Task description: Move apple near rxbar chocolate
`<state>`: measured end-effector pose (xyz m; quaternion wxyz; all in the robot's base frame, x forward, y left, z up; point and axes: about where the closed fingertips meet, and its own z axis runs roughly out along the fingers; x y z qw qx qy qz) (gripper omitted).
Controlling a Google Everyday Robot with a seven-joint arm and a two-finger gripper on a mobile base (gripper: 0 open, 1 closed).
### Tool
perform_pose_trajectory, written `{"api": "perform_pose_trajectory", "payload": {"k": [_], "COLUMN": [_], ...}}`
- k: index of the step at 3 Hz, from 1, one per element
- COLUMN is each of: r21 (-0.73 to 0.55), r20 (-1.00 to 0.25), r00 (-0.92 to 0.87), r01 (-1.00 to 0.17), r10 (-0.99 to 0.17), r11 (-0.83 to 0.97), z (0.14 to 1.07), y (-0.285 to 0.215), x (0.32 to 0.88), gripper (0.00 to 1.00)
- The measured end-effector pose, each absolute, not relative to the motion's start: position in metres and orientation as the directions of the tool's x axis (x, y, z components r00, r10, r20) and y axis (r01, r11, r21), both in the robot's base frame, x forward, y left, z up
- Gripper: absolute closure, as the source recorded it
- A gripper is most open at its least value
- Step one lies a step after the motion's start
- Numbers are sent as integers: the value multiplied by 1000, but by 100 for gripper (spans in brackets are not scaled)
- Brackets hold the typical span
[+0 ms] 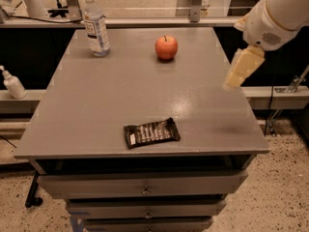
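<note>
The gripper will move to the red-orange apple next and close on the apple's side point(173, 47) facing away from the water bottle.
A round red-orange apple point(166, 48) with a short dark stem stands on the grey table point(96, 110), at the far middle. The rxbar chocolate point(151, 132), a flat black wrapper with white lettering, lies near the table's front edge, slightly left of the middle. My gripper point(240, 70), cream-coloured on a white arm, hangs above the table's right edge. It is to the right of the apple and nearer to the camera, apart from it, and holds nothing that I can see.
A clear water bottle point(96, 27) with a white cap stands at the far left of the table. A white pump bottle point(12, 83) sits on a ledge left of the table. Drawers point(145, 190) are below the tabletop.
</note>
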<state>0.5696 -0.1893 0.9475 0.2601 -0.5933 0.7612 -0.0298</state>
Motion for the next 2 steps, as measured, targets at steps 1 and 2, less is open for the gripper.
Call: {"api": "perform_pose_trajectory", "payload": {"k": [1,2], "r21": [-329,-244], "r20": [-479,-636], "r00": [-167,-190], "r01": [-876,-870], "r10": [-862,-748], "r11": [353,429], "z": [933,910], "y": [-177,-151], "x": [627,680], "gripper": [0,0]}}
